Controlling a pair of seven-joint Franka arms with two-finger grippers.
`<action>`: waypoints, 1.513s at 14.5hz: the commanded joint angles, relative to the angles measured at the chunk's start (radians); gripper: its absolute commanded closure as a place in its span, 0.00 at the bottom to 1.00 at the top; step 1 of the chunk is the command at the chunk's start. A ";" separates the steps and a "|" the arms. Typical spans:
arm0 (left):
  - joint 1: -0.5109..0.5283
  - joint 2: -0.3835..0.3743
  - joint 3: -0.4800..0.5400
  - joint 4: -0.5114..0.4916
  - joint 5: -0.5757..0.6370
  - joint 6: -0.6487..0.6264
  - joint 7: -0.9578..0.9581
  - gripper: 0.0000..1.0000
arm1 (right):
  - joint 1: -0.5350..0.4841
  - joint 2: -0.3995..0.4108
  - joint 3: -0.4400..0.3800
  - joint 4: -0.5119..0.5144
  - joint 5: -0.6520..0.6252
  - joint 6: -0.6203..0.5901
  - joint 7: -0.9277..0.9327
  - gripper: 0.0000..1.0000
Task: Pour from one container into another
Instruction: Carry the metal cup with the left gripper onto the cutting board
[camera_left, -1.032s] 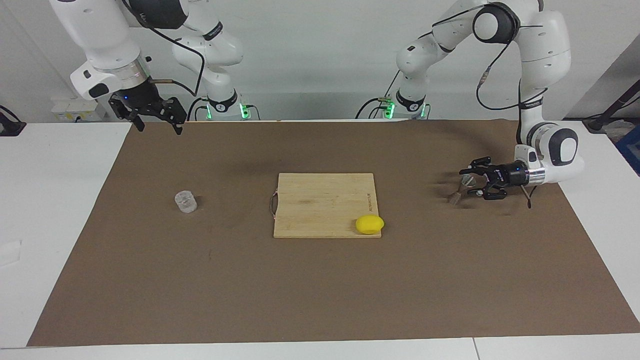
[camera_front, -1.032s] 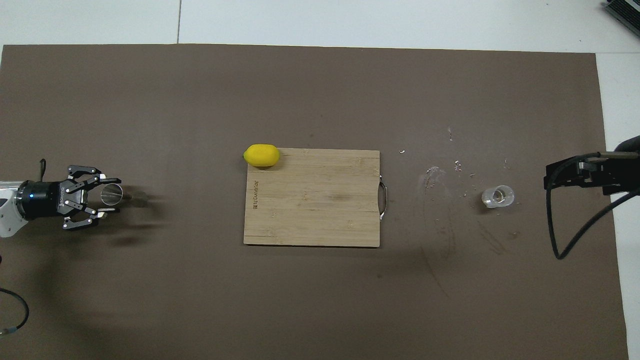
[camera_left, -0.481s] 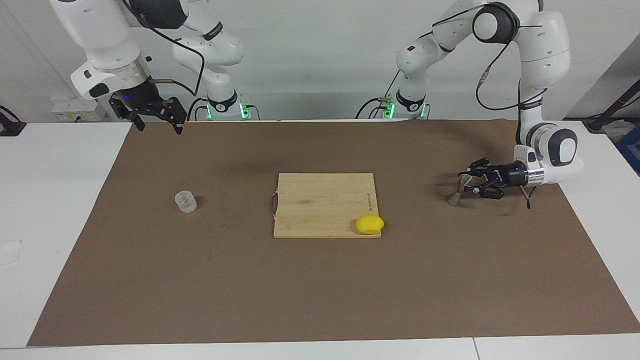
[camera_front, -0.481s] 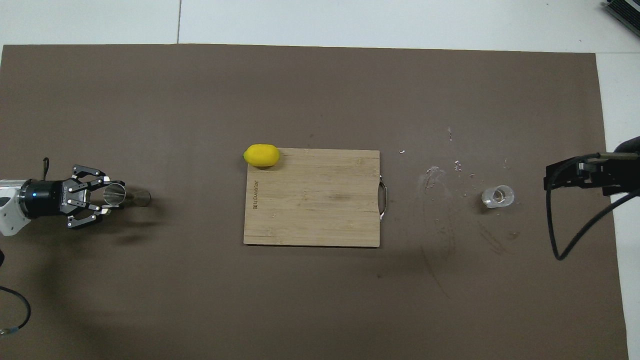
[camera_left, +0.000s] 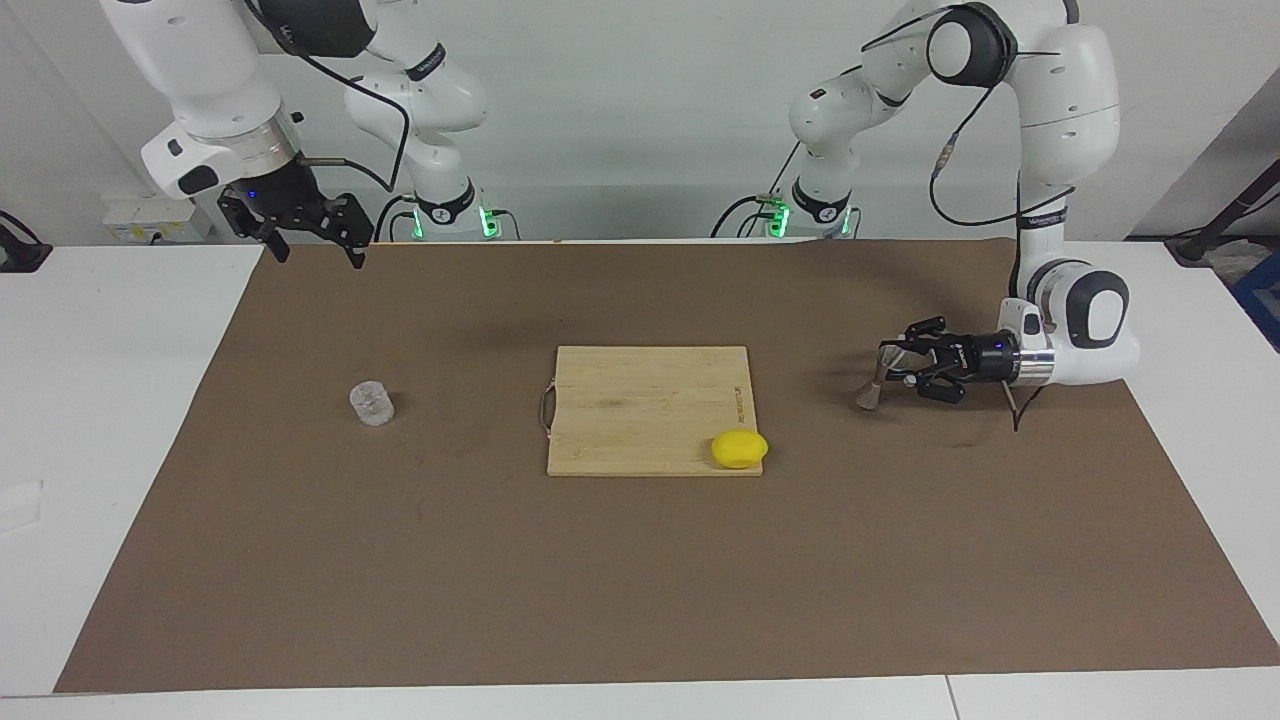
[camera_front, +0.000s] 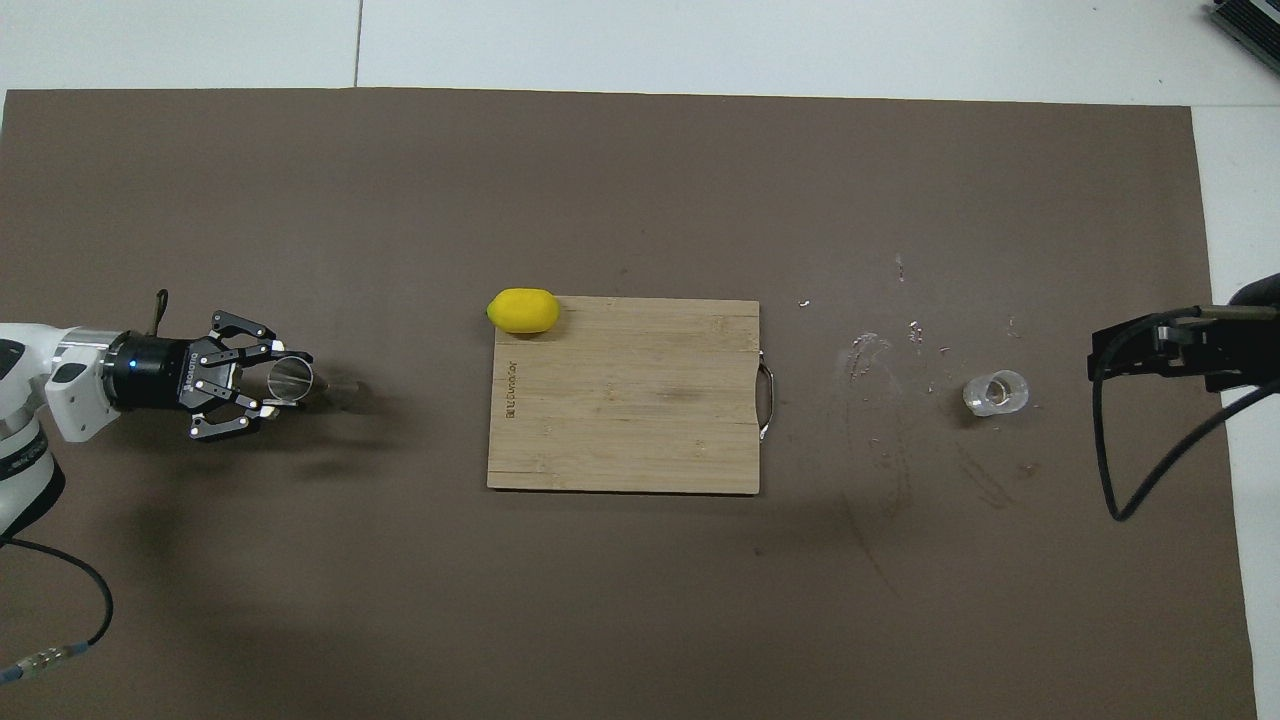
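Note:
My left gripper needs to set the silvery jigger down and release it on the wooden cutting board (camera_front: 690, 402), near its metal handle.
The small clear glass cup (camera_left: 371, 404) stands on the brown mat toward the right arm's end, also in the overhead view (camera_front: 996, 393). The silvery jigger (camera_left: 868, 390) is tilted in my left gripper (camera_left: 893, 365), which is shut on its upper cone low over the mat, between the left arm's end and the cutting board. The overhead view shows the same gripper (camera_front: 283, 386) and jigger (camera_front: 292, 378). My right gripper (camera_left: 312, 240) is open and empty, raised over the mat's edge near its base; it waits, seen at the overhead view's edge (camera_front: 1150, 345).
A wooden cutting board (camera_left: 640, 400) lies mid-mat, also seen from overhead (camera_front: 640, 420), with a yellow lemon (camera_left: 739, 448) at its corner (camera_front: 522, 310). Small white specks lie on the mat (camera_front: 880, 350) between board and glass cup.
My left gripper has moved with the jigger toward the cutting board. The right arm and the glass cup have stayed where they were.

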 joint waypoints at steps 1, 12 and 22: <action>-0.060 -0.085 0.016 -0.099 -0.077 0.000 -0.032 0.70 | -0.010 -0.026 0.007 -0.031 0.007 0.019 0.012 0.00; -0.417 -0.287 0.014 -0.347 -0.451 0.282 -0.063 0.68 | -0.010 -0.026 0.005 -0.031 0.007 0.020 0.012 0.00; -0.824 -0.261 0.013 -0.331 -0.935 0.680 0.150 0.66 | -0.007 -0.026 0.007 -0.031 0.007 0.023 0.012 0.00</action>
